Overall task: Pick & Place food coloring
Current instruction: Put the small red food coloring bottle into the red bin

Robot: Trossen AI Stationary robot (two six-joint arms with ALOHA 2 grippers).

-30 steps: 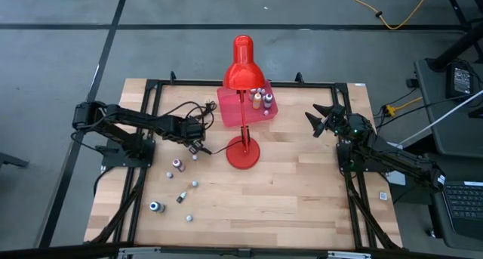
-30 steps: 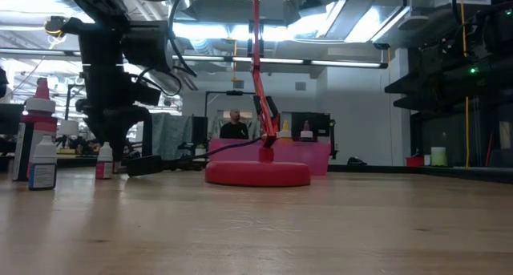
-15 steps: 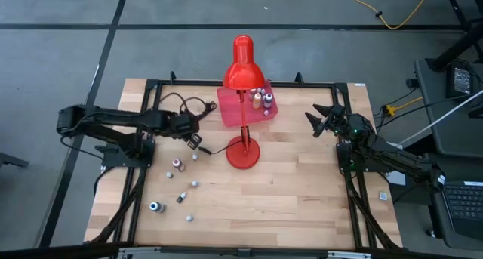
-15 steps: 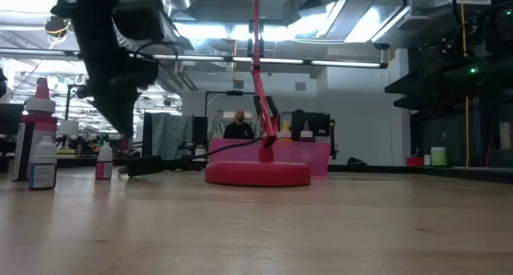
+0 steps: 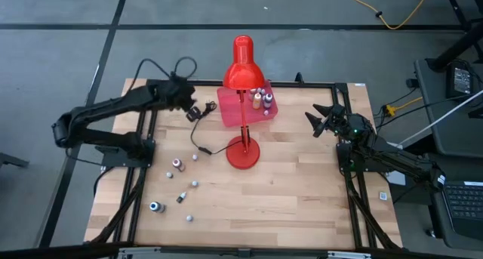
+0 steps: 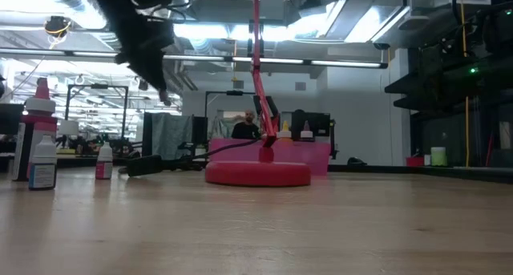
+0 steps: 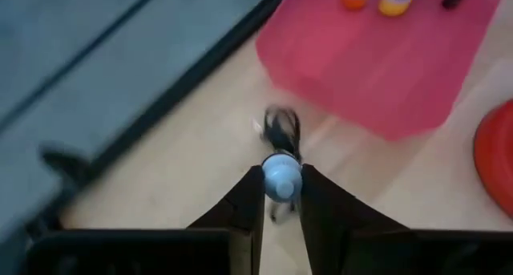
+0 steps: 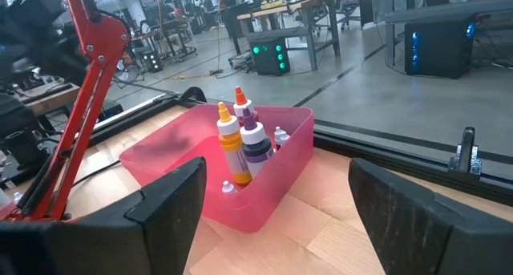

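Note:
I need to use my left gripper to set the tiny bottle down inside the pink tray's back corner [image 5: 226,100] [image 7: 309,81] beside the black plug. The bottle is now raised high beside the tray.
My left gripper [image 5: 195,111] hangs above the table's far left part, just left of the pink tray [image 5: 230,112], shut on a tiny food coloring bottle with a pale blue cap [image 7: 281,178]. In the low view it is raised high [image 6: 163,97]. Several more bottles [image 5: 257,100] stand upright in the tray. Several bottles are scattered on the wood at the left near side [image 5: 177,164], [image 5: 155,207], some upright and some lying down. My right gripper [image 5: 318,121] waits open at the right, its fingers wide apart in its wrist view [image 8: 272,219]. My left gripper pinches the small bottle between its two fingertips [image 7: 250,196], coming from above and pointing down. The pale cap [image 7: 281,175] shows between the fingers; the body below is hidden by them. The bottle is lifted clear of the table.
A tall red desk lamp stands on its round base [image 5: 244,152] mid-table, its shade [image 5: 242,69] over the tray's left part. Its black cord and plug [image 5: 201,144] lie left of the base. A black frame [image 5: 151,85] runs along the table's edges.
My left gripper has risen from near the table beside the lamp's cord and swung toward the far edge and the pink tray, carrying the small bottle. The right arm has kept still.

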